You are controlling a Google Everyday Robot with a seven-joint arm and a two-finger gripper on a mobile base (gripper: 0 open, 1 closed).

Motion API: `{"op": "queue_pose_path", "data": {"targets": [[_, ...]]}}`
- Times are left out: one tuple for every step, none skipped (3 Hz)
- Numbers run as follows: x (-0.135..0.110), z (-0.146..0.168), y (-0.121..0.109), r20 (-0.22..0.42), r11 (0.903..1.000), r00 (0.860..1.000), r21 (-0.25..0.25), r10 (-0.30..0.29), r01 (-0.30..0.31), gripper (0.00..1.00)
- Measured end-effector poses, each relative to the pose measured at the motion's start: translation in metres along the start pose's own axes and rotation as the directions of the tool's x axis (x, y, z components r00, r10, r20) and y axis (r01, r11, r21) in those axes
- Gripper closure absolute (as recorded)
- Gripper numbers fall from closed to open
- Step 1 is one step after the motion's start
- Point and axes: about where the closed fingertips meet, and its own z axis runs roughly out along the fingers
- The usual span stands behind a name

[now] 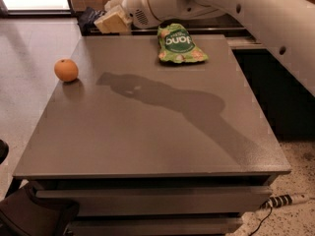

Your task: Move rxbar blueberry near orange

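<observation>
Next, I open my gripper and let go of the rxbar blueberry on the grey table [89, 55], close behind the orange, toward the far corner of the table.
The orange [66, 70] sits on the grey table [147, 127] near its left edge. My gripper [106, 17] is raised above the table's far left corner, shut on the rxbar blueberry [90, 17], a dark navy bar that sticks out to the left of the pale fingers [112, 21]. The bar is held in the air, well behind and to the right of the orange. The white arm runs in from the upper right and throws a long shadow across the tabletop.
A green snack bag [179, 44] lies on the table at the far middle. A dark counter runs behind and along the right side. A power strip [285, 199] lies on the floor at the lower right.
</observation>
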Motion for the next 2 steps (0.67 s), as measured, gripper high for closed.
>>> {"op": "queue_pose_path", "data": {"targets": [[0.012, 0.035, -0.016, 0.009, 0.9999, 1.0, 0.013, 0.009, -0.009, 1.0], [0.029, 0.057, -0.023, 0.026, 0.9995, 0.999, 0.024, 0.019, -0.02, 1.0]]}}
